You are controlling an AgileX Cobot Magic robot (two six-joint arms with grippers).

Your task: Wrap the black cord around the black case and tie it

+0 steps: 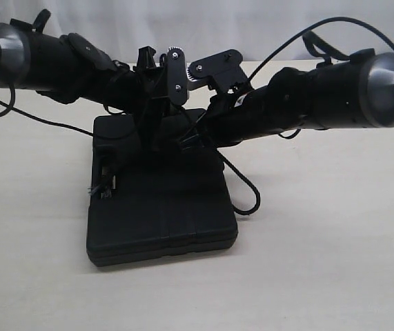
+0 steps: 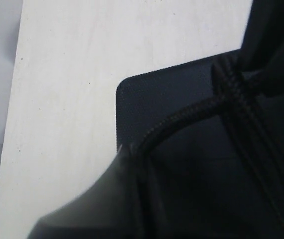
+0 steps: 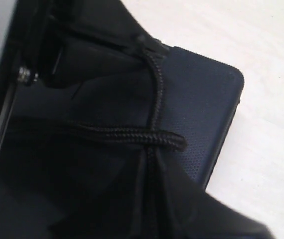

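The black cord is pinched by my right gripper below the crossing piece of cord, so next I open it, lift with my left gripper, then take the cord (image 3: 156, 97) above the crossing.
The black case (image 1: 162, 210) lies flat in the middle of the pale table. Both arms meet low over its far half. My left gripper (image 1: 150, 131) is shut on the black cord (image 2: 181, 117), which leaves its tips (image 2: 141, 154) and curves over the case lid (image 2: 146, 97) to a crossing strand. My right gripper (image 1: 195, 138) is also shut on the cord (image 3: 154, 94); one strand enters its tips (image 3: 151, 160) and another lies across the case (image 3: 204, 114) just ahead of them. A slack stretch of cord (image 1: 252, 189) loops on the table beside the case's right edge.
The pale tabletop (image 1: 335, 262) surrounds the case on all sides. Thicker smooth arm cables (image 1: 17, 114) arc above the right arm (image 1: 300, 38) and hang off the left arm. A small latch or cord end (image 1: 105, 186) sits at the case's left edge.
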